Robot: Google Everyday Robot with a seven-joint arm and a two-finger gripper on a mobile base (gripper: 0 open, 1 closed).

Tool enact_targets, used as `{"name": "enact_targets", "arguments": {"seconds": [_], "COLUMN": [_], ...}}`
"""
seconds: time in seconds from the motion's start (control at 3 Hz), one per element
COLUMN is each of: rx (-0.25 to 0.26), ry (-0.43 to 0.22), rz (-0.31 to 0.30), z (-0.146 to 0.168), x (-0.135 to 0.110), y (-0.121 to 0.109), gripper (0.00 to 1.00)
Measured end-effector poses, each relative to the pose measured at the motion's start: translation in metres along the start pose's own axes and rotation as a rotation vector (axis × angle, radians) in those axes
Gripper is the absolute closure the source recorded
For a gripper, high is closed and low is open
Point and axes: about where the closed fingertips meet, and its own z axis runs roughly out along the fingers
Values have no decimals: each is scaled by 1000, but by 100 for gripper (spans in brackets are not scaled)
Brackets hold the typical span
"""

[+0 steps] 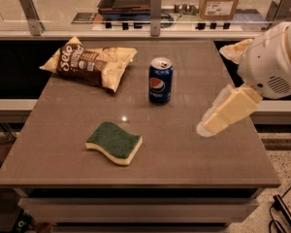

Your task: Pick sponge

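Next, I grip the sponge's end (pixel 129 143) nearest my gripper, leaving its other end free.
The sponge (pixel 114 141) lies flat on the brown table (pixel 184 159), front left of centre. It has a dark green top over pale yellow foam and a wavy edge. My gripper (pixel 214 91) reaches in from the right edge, above the table's right side and well to the right of the sponge. Its pale yellow padded fingers (pixel 229 110) stand apart and hold nothing. The white arm housing (pixel 274 62) is behind them.
A blue Pepsi can (pixel 160 80) stands upright at the table's centre, behind the sponge. A yellow-and-brown chip bag (pixel 89 61) lies at the back left. A counter with a glass rail (pixel 155 11) and a cardboard box (pixel 220 1) runs behind the table.
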Motion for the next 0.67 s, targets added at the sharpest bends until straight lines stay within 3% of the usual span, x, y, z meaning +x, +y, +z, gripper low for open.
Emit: {"name": "enact_targets", "arguments": {"seconds": [0.33, 0.67], "rx": [-12, -40], "ry": [-127, -205], "rz": [52, 106], "z": [33, 64], "x": [-4, -5], "y": [18, 36], "gripper": [0, 0]}}
